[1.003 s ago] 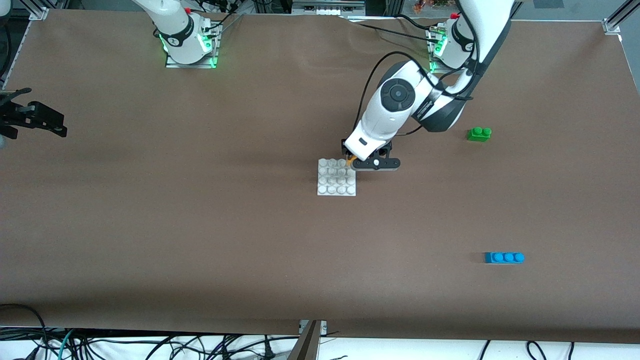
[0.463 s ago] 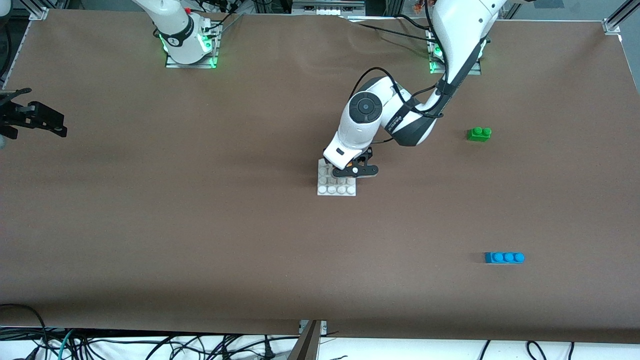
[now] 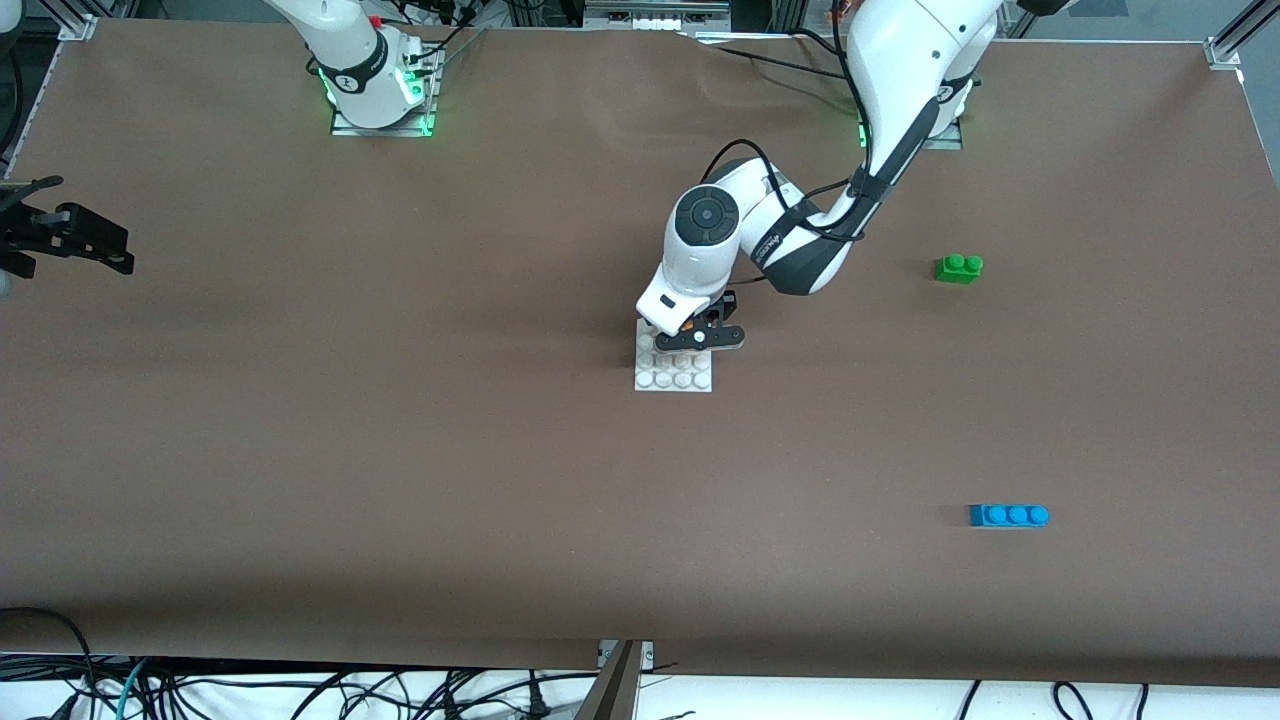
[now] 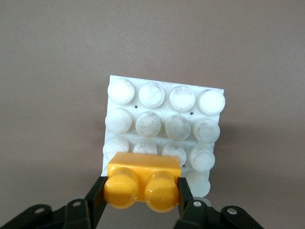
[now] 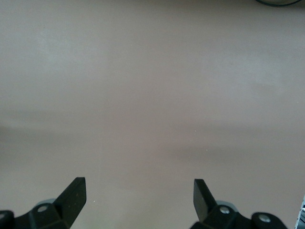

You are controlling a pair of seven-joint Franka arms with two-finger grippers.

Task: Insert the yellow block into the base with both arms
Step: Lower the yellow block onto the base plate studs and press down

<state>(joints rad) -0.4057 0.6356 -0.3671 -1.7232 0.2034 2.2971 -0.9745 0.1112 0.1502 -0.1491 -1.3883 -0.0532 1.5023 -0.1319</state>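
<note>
The yellow block will go down on the middle studs of the white base [image 3: 673, 343] [image 4: 160, 150], just inside the edge row nearest me, where I should let go of it with my left gripper.
My left gripper [image 3: 700, 335] is shut on the yellow block [image 3: 708, 323] and holds it over the edge of the base [image 3: 672, 381] that lies farther from the front camera. In the left wrist view the yellow block [image 4: 143, 183], two studs facing the camera, sits between the black fingers [image 4: 95, 198] of the left gripper [image 4: 140, 194], over the last stud row of the white base [image 4: 164, 119]. I cannot tell whether block and base touch. My right gripper [image 3: 70, 240] waits open and empty at the right arm's end of the table; it also shows in the right wrist view [image 5: 138, 195] over bare table.
A green two-stud brick [image 3: 958, 267] lies toward the left arm's end of the table. A blue three-stud brick [image 3: 1008, 515] lies nearer to the front camera, at that same end.
My left gripper has carried the yellow block from beside the base's corner to over the base, moving toward the right arm's end. The right arm has not moved.
</note>
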